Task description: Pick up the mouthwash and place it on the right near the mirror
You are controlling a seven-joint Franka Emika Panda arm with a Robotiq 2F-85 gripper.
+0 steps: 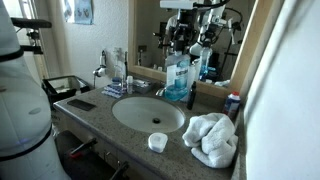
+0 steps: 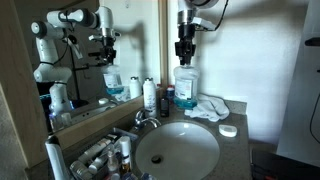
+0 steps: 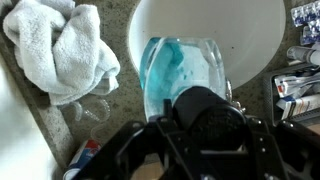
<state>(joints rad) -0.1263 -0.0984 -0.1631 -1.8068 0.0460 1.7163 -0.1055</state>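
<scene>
Next, I release the mouthwash on the counter (image 1: pixel 206 109) behind the white towel, just beside the red-and-blue can.
The mouthwash (image 1: pixel 178 80) is a tall clear bottle of blue liquid. It is held upright in the air above the back edge of the sink, in front of the mirror (image 1: pixel 150 30). It also shows in the other exterior view (image 2: pixel 186 86), with the mirror (image 2: pixel 60 50) at the left. My gripper (image 1: pixel 181 44) hangs straight above it in both exterior views (image 2: pixel 186 52). In the wrist view the gripper (image 3: pixel 202 106) has a finger on each side of the bottle's cap, which looks dark there, above the blue body (image 3: pixel 175 70). The fingers are closed on the cap.
A crumpled white towel (image 1: pixel 212 138) lies by the sink basin (image 1: pixel 135 115). A small white lid (image 1: pixel 157 142) lies at the counter's front. A red-and-blue can (image 1: pixel 232 103) stands near the mirror. Bottles and toiletries (image 2: pixel 148 93) crowd the counter around the faucet (image 2: pixel 145 118).
</scene>
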